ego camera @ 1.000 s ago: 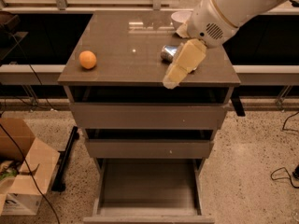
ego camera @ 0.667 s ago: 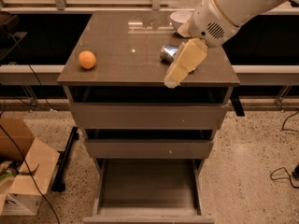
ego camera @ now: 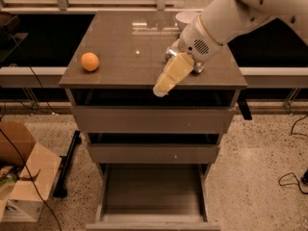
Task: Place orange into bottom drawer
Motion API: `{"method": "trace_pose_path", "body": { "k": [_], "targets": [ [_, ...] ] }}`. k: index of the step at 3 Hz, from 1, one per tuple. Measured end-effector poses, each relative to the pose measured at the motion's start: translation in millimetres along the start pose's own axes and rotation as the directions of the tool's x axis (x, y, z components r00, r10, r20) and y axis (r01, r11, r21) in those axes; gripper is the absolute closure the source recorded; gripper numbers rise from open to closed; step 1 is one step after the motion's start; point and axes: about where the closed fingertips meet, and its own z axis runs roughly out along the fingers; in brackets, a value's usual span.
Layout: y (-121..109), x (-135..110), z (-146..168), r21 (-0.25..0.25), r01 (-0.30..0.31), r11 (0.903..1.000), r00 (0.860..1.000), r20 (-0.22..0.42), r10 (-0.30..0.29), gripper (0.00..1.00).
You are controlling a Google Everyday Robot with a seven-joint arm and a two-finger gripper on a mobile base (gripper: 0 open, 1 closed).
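Note:
Next, my gripper moves over to the orange that is on the top of the cabinet, and then closes around the orange's middle (ego camera: pixel 89 61).
The orange (ego camera: pixel 90 61) sits on the left side of the cabinet's grey-brown top (ego camera: pixel 130 57), near the front edge. My gripper (ego camera: pixel 161 88) hangs over the front edge of the top, right of centre, well to the right of the orange and apart from it. It holds nothing that I can see. The bottom drawer (ego camera: pixel 153 186) is pulled out below, and its flat bottom is bare. The two upper drawers (ego camera: pixel 151 119) are pushed in.
A white bowl (ego camera: pixel 185 18) stands at the back right of the top, partly behind my arm. A crushed can (ego camera: pixel 171 50) is mostly hidden behind my wrist. A cardboard box (ego camera: pixel 21 177) and cables lie on the floor at the left.
My arm and gripper have moved left along the front of the cabinet top, closer to the orange. The orange and the drawers have not moved.

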Motion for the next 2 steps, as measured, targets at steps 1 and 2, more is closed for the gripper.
{"method": "trace_pose_path", "body": {
  "k": [1,2],
  "targets": [
    [-16,-8,36,-0.028,-0.021,0.9994,0.998,0.057,0.022,0.00],
    [-35,-21,70,-0.017,-0.021,0.9996,0.994,0.109,0.023,0.00]
  ]
}}
